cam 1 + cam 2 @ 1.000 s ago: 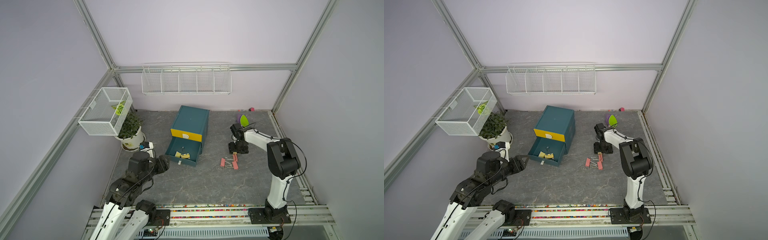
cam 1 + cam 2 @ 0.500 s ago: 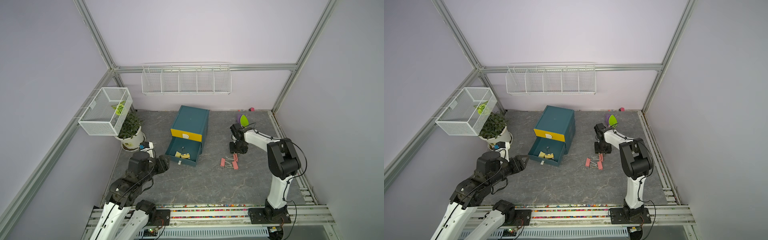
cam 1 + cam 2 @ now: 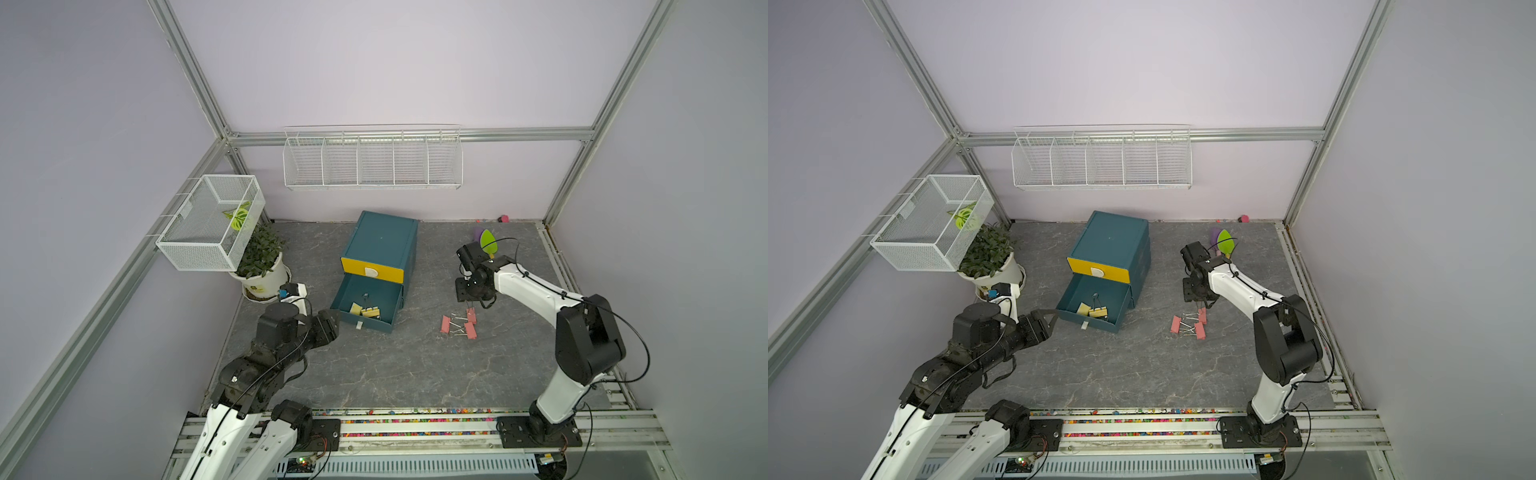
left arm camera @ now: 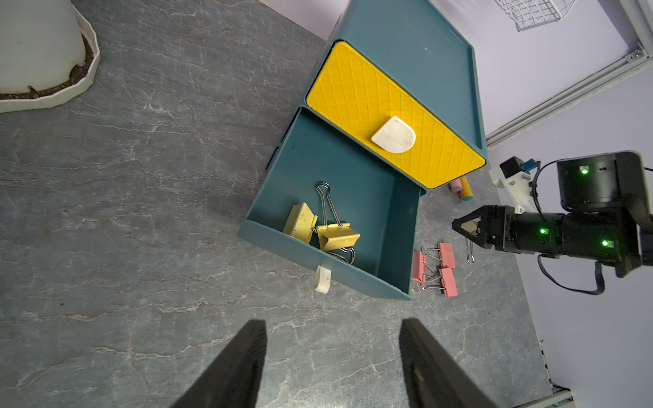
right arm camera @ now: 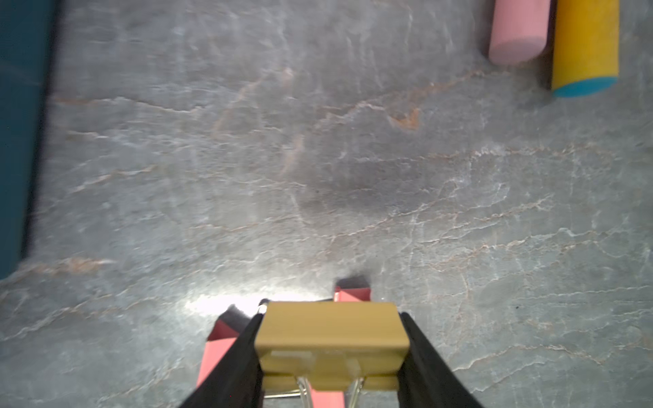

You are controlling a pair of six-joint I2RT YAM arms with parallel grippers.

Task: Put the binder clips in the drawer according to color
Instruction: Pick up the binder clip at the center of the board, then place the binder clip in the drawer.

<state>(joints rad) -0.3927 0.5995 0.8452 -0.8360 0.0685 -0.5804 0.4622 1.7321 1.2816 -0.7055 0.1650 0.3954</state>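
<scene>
The yellow binder clip in my right gripper needs to be let go in the open drawer (image 3: 375, 303), just behind the other yellow clips.
The dark-teal drawer cabinet (image 3: 380, 241) stands mid-table with its yellow top front shut. The drawer below it (image 4: 346, 169) is pulled out and holds two yellow binder clips (image 4: 337, 238). Three pink binder clips (image 3: 457, 324) lie in a loose cluster on the table to its right. My right gripper (image 5: 332, 316) is shut on a yellow binder clip (image 5: 332, 339), just above the pink ones (image 5: 215, 349). In both top views it (image 3: 469, 291) hangs by that cluster. My left gripper (image 4: 332, 328) is open and empty, high in front of the open drawer.
A potted plant (image 3: 262, 266) and a white mesh basket (image 3: 212, 224) stand at the left. A wire rack (image 3: 372, 160) hangs on the back wall. Toy shovels (image 3: 487, 243) lie behind the right arm, their pink (image 5: 517, 31) and yellow (image 5: 584, 42) handles near the gripper.
My right gripper has shut on the yellow binder clip. The right arm has visibly shifted in the top views, lifting the clip, while the left has stayed still.
</scene>
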